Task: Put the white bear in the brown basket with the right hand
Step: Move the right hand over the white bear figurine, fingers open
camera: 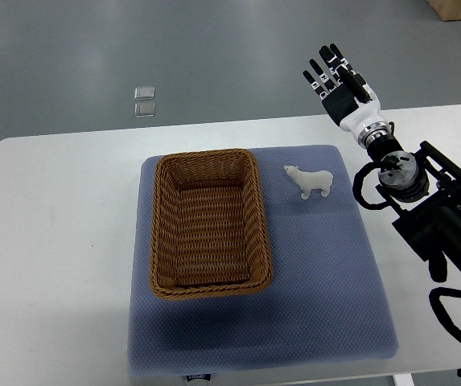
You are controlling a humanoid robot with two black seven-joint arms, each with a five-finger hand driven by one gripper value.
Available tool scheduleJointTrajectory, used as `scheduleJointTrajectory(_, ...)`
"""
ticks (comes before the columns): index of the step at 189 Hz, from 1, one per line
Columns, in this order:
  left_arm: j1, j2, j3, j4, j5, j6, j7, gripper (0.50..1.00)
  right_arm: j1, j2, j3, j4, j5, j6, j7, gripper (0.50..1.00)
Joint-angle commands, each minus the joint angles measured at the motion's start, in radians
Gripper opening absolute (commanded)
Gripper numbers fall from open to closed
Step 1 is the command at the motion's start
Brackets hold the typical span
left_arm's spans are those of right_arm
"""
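Observation:
My right gripper is next to move. It should go to the white bear beside the brown basket and close around the middle of its body (pixel 312 179), behind its head.
A small white bear (pixel 310 182) stands on the blue mat (pixel 327 265), just right of the brown wicker basket (pixel 164 233), head pointing towards the basket. The basket is rectangular and holds nothing. My right hand (pixel 336 78) is raised beyond the table's far edge, up and to the right of the bear, fingers stretched out and holding nothing. Its black arm (pixel 431 209) comes in from the right edge. The left arm does not show.
The mat lies on a white table (pixel 53 241). Two small clear squares (pixel 144 100) lie on the grey floor behind the table. A brown box corner (pixel 459 8) shows at the top right.

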Motion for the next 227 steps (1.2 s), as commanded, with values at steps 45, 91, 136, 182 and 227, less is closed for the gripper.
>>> scheduleJointTrajectory(45,0.0,0.0,-0.001,0.0,-0.004,0.002,0.0,1.0,0.005,0.0,-0.002,0.001,0.0,0.0,-0.002,0.924)
scheduleJointTrajectory(91,0.0,0.0,-0.001,0.0,-0.004,0.002,0.0,1.0,0.023,-0.045,-0.064,0.002,-0.103,0.006,-0.005,0.924)
scheduleJointTrajectory(136,0.0,0.0,-0.001,0.001,-0.006,0.002,0.0,1.0,0.136,-0.127,-0.186,0.004,-0.341,0.074,-0.028,0.924)
scheduleJointTrajectory(182,0.0,0.0,-0.001,0.0,-0.004,0.0,0.0,1.0,0.314,-0.239,-0.465,0.017,-0.658,0.132,-0.104,0.924)
scheduleJointTrajectory(227,-0.001,0.0,-0.001,-0.002,-0.004,-0.001,0.0,1.0,0.46,-0.288,-0.834,0.1,-0.802,0.161,-0.202,0.926)
